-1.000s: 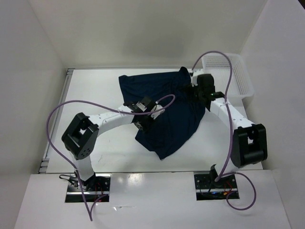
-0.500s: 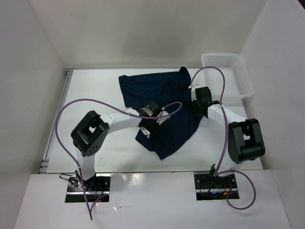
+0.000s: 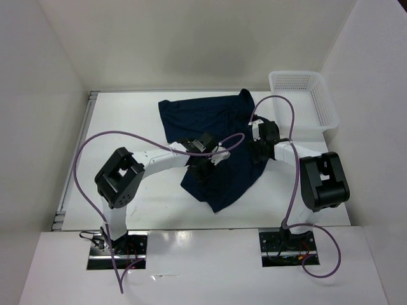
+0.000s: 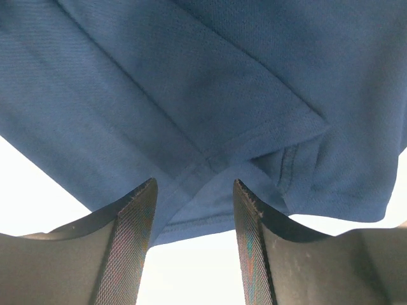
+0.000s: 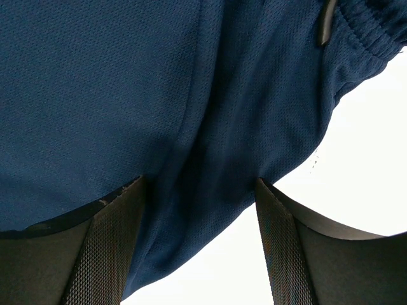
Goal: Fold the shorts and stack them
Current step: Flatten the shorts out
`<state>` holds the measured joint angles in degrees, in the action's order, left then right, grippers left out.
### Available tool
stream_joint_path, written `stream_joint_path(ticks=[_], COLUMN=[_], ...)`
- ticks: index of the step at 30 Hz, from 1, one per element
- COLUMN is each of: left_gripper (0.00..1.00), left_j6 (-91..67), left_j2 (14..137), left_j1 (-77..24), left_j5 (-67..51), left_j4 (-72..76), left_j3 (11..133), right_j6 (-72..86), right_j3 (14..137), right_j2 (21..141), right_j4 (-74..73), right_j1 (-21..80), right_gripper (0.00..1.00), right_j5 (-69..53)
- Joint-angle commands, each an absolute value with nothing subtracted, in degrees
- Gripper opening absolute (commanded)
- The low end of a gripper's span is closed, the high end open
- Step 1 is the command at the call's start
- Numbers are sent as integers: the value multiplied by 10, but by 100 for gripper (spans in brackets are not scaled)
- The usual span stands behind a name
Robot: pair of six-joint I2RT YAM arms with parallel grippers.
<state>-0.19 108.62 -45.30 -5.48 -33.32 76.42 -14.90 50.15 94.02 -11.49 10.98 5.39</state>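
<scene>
Next, I pinch the upper hem (image 4: pixel 206 166) with my left gripper and draw it level before folding the shorts, since the upper layer's hem lies rucked back from the lower hem.
The navy blue shorts (image 3: pixel 222 136) lie crumpled and partly spread in the middle of the white table. My left gripper (image 3: pixel 198 169) hovers low over their near left edge. In the left wrist view the gripper (image 4: pixel 194 188) is open, with a hemmed edge of the shorts (image 4: pixel 210 95) just ahead of the fingertips (image 4: pixel 145 197). My right gripper (image 3: pixel 258 150) is at the shorts' right edge. In the right wrist view it (image 5: pixel 198 185) is open, and a fold of the shorts (image 5: pixel 191 114) lies between the wide-apart jaws. The elastic waistband (image 5: pixel 362 44) shows at upper right.
A white plastic basket (image 3: pixel 313 100) stands at the table's far right corner. White walls close in the table at the back and on both sides. Purple cables (image 3: pixel 95 143) loop above each arm.
The right arm has drawn back from the shorts' far right corner toward the middle, uncovering the basket. The left gripper has shifted slightly right and nearer. The shorts' right side has stayed as it was.
</scene>
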Motion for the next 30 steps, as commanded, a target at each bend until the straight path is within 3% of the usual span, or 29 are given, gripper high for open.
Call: stream_joint_path(ticks=[1,6,16,18,22,30], left_gripper=[59,54,27,27,46,50], left_j6=[0,0,0,0,0,0], left_j2=[1107,1107,1120,1125,1125,1114], left_j1=[-458,-458,-458,-458,-458,-482], left_j5=[-64,-58,-51,-58,-82,-44], left_j4=[-330,-323,-304,-309,-338,-344], left_j3=[780,773,766,766,781,794], right_j6=[-160,-160,-165,-165,-165,-171], right_j3=[481,481,465,465,465,460], right_j2=[931,920,910,910,904,894], right_j4=[-97,-91,-91,-91,-91,-86], right_j1=[106,106,106,106,106,106], right_gripper=[74,74,74,74,75,75], right_j5=[54,48,43,43,43,48])
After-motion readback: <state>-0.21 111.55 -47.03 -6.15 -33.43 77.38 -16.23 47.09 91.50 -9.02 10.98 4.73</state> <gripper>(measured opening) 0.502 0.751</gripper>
